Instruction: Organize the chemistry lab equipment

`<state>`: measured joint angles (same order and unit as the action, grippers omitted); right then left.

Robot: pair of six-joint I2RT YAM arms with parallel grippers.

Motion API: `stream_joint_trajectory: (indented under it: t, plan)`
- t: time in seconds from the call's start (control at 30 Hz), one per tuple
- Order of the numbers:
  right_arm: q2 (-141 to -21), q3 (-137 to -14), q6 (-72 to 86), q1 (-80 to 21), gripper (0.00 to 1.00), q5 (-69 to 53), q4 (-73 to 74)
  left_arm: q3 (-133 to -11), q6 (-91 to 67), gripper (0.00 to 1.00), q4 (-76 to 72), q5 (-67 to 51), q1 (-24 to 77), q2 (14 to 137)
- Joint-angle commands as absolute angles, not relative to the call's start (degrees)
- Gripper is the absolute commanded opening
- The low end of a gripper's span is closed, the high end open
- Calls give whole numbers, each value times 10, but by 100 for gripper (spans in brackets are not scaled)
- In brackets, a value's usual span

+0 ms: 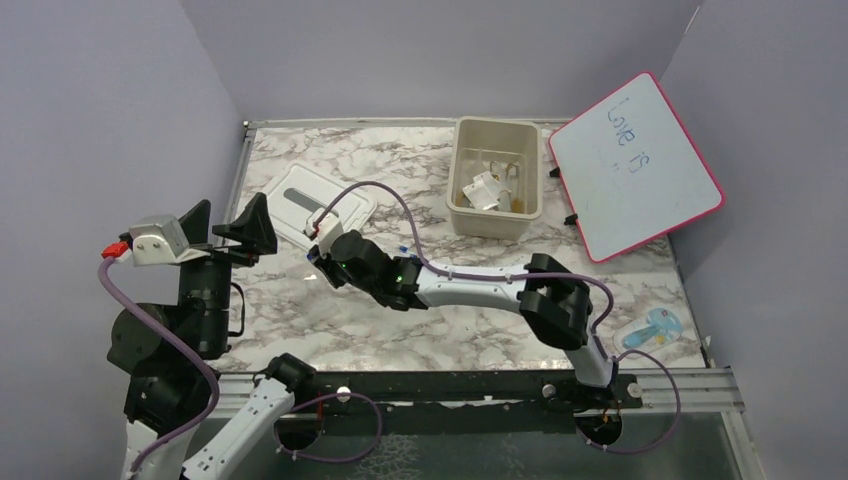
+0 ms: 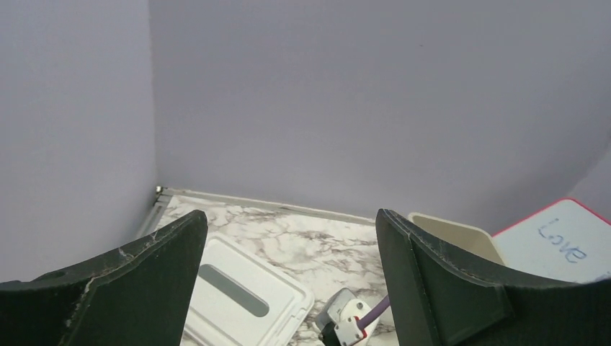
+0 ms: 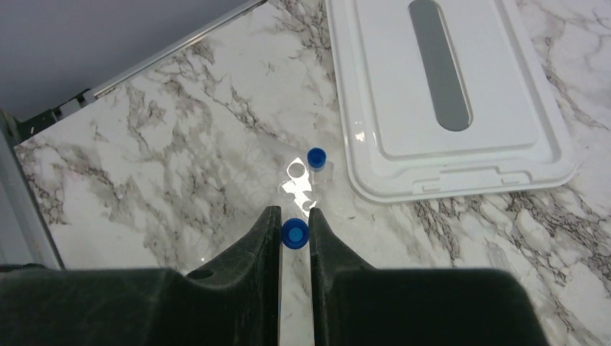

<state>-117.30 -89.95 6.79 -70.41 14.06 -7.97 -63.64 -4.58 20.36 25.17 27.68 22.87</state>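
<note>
I will use my right gripper to set the blue-capped tube, now just above the marble table, down in the clear rack [image 1: 313, 267] [image 3: 301, 177] next to the second blue-capped tube.
My right gripper [image 3: 294, 216] is shut on a thin clear tube with a blue cap [image 3: 295, 233], just above the marble table. A second blue-capped tube [image 3: 315, 157] stands upright just beyond the fingertips, in a glinting clear tube rack [image 3: 295, 182]. In the top view the right gripper [image 1: 318, 252] is stretched left, near the white lid's front edge. My left gripper [image 1: 228, 228] hangs raised at the left side, open and holding nothing; its fingers [image 2: 425, 252] stand wide apart. Clear packets [image 1: 485, 190] lie in the beige tub [image 1: 462, 170].
The white lid [image 1: 322, 198] lies flat left of the tub, close to the right gripper. A pink-framed whiteboard [image 1: 635, 165] leans at the back right. A clear packet with a light blue item [image 1: 655, 328] rests near the front right edge. Walls close in on both sides.
</note>
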Motion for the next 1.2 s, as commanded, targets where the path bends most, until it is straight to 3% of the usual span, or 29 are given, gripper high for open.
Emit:
stream_joint_trajectory:
  t: [0.0,0.57,1.17]
  plan:
    - [-1227,-967,20,-714,15,221,-104,-659,-22,89,233,339,278,243]
    - [-1308,-1047,42,-715,15,157,-68,-646,-3,89,235,346,278,245]
    - [-1344,-1095,54,-715,15,190,-8,-650,-10,89,240,333,278,256]
